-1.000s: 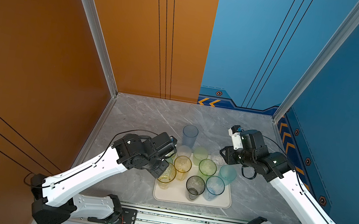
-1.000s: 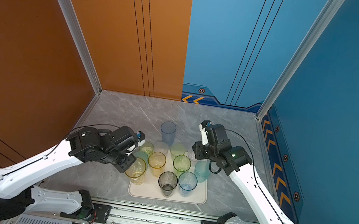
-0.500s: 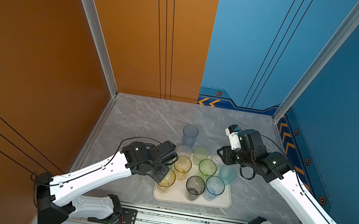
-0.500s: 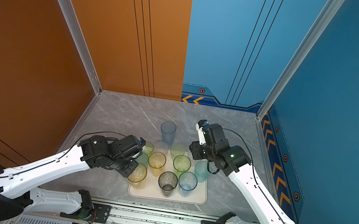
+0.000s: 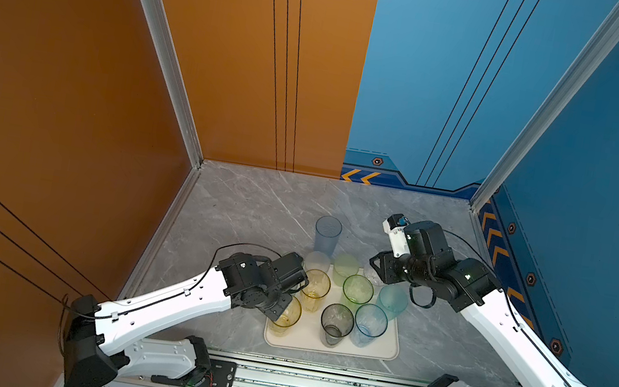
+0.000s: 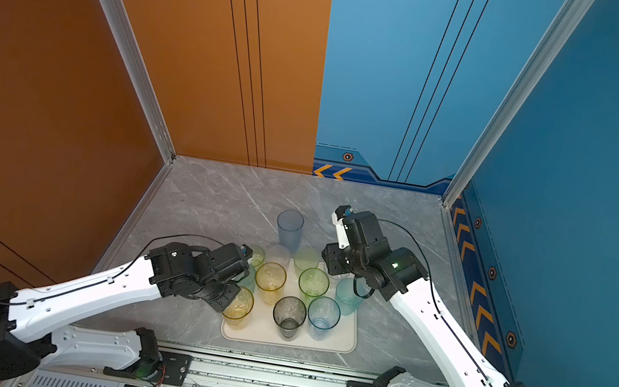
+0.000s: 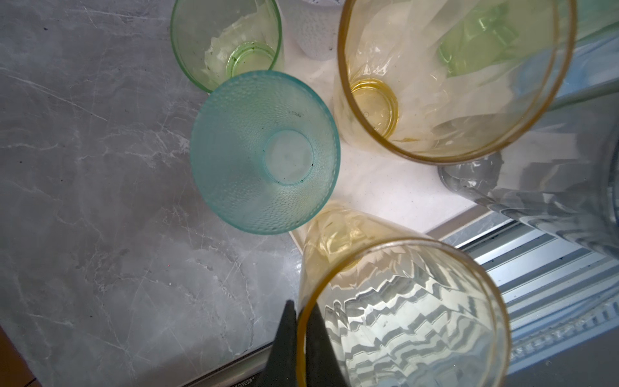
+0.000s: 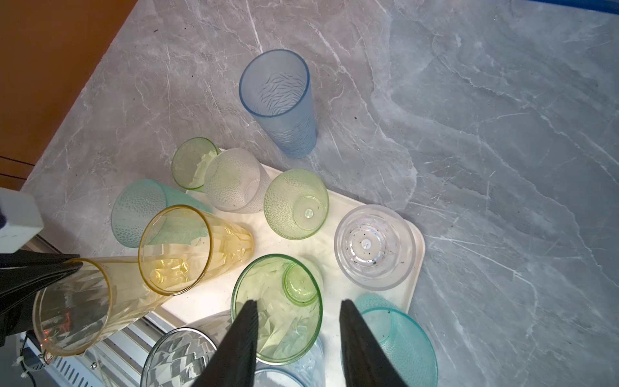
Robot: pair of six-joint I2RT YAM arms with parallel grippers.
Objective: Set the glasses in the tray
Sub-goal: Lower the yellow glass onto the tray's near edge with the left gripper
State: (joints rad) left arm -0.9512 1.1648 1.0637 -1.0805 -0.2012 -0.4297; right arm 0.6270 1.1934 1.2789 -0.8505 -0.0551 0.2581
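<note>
The robot's left gripper will release the tall faceted yellow glass on the cream tray's front corner (image 5: 281, 328) (image 7: 345, 245) beside the grey glass.
The cream tray (image 5: 317, 347) (image 6: 256, 333) lies at the table's front edge with several glasses standing on it. My left gripper (image 7: 298, 331) (image 5: 279, 305) is shut on the rim of a tall faceted yellow glass (image 7: 402, 318) (image 5: 286, 313) (image 8: 73, 308) at the tray's near left corner, one finger inside and one outside. My right gripper (image 8: 298, 306) (image 5: 378, 266) hangs open and empty above a tall green glass (image 8: 278, 308) (image 5: 358, 288). A tall blue glass (image 5: 327, 233) (image 6: 289, 227) (image 8: 278, 100) stands on the table behind the tray.
A teal glass (image 7: 264, 150) (image 8: 137, 211) and a small green one (image 7: 224, 40) stand by the tray's left edge. Another teal glass (image 8: 395, 338) (image 5: 392, 300) is at its right edge. Walls close in left, right and back; a metal rail (image 5: 311, 384) runs along the front.
My left arm has swung lower and brought the yellow glass down with it. The right gripper has drifted slightly back and left, still open.
</note>
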